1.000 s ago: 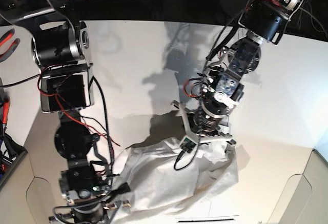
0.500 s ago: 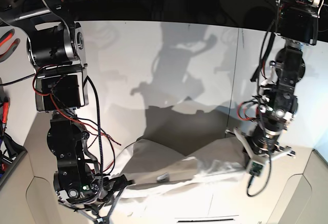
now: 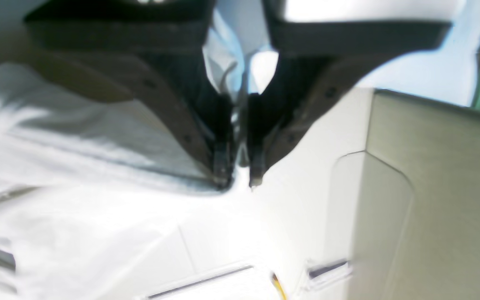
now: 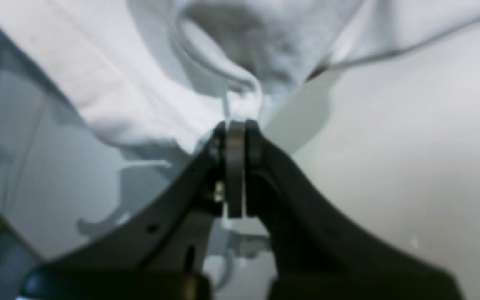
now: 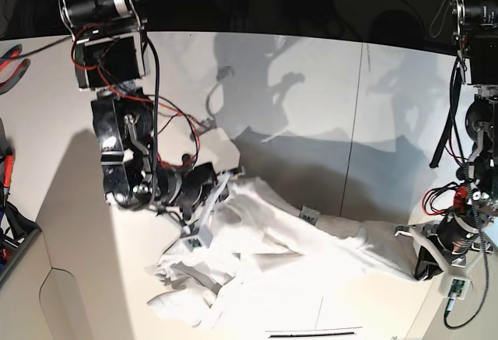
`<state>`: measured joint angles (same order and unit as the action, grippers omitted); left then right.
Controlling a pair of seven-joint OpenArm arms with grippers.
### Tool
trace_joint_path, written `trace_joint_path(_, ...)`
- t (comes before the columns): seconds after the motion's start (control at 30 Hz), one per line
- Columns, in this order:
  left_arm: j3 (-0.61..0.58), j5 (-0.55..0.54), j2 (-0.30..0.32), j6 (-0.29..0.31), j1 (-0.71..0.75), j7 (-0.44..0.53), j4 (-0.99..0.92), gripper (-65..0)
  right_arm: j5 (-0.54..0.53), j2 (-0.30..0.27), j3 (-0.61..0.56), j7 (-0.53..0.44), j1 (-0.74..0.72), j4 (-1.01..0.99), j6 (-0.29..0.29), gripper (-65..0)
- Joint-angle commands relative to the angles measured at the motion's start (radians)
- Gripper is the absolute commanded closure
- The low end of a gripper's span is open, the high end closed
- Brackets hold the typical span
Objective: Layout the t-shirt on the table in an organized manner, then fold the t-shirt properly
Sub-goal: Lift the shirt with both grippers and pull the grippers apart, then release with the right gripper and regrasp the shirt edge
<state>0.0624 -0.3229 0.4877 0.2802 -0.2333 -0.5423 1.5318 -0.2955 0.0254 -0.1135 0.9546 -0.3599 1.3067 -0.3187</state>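
My right gripper is holding the end of the white t-shirt, now stretched over the table (image 5: 343, 128), only by the tips of its fingers, so the cloth will slip out as my grippers pull apart.
The white t-shirt (image 5: 311, 239) hangs stretched in a slanted band over the table (image 5: 272, 91), with a crumpled bunch (image 5: 187, 285) sagging onto the front left. My right gripper (image 5: 220, 188) is shut on the band's upper left end; the right wrist view shows its jaws pressed together on a fold of the t-shirt (image 4: 161, 62), right gripper (image 4: 236, 125). My left gripper (image 5: 420, 258) pinches the far right end; in the left wrist view the left gripper (image 3: 236, 181) holds cloth of the t-shirt (image 3: 77, 166) in a narrow gap.
A thin dark seam (image 5: 354, 145) crosses the table. Beige corner panels (image 5: 47, 301) (image 3: 431, 187) flank the front edge. Red-handled pliers (image 5: 12, 64) lie at the far left. A dark marking line (image 5: 311, 331) runs along the front edge. Cables trail from the right arm.
The right gripper came down from the front left toward the table's middle with its end of the shirt. The left gripper moved farther right. The shirt is now pulled out longer between them.
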Motion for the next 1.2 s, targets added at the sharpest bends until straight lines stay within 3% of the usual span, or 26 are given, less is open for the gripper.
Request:
trace_joint_path(0.0,0.025,-0.024,0.03,0.005,-0.025,0.011,0.032,0.0,-0.024,0.003,0.001,-0.007,-0.003,0.027,-0.003,0.0)
trace_joint_path(0.3,0.218,-0.154,0.151,0.055,0.124,-0.083,0.198,0.0,-0.045,0.031,0.0,0.005,0.132,0.175,-0.003,0.0)
trace_joint_path(0.57,0.399,-0.324,0.161,0.137,0.28,-0.136,0.259,0.0,-0.049,0.079,-0.02,-0.008,0.174,0.234,-0.003,0.0)
trace_joint_path(0.8,0.415,-0.343,0.16,0.159,0.315,-0.135,0.259,0.0,0.005,0.105,-0.138,-0.057,0.172,0.226,-0.004,0.0)
trace_joint_path(0.9,0.415,-0.343,0.158,0.159,0.317,-0.136,0.259,0.0,0.04,0.124,-0.236,-0.057,0.172,0.2,-0.066,-20.8)
trace_joint_path(1.1,0.415,-0.343,0.154,0.159,0.32,-0.136,0.257,0.0,0.259,0.126,-0.472,-0.094,0.172,0.158,-0.067,-22.7)
trace_joint_path(1.17,0.415,-0.343,0.154,0.159,0.32,-0.136,0.255,0.0,0.356,0.125,-0.536,-0.122,0.172,0.158,-0.021,-22.7)
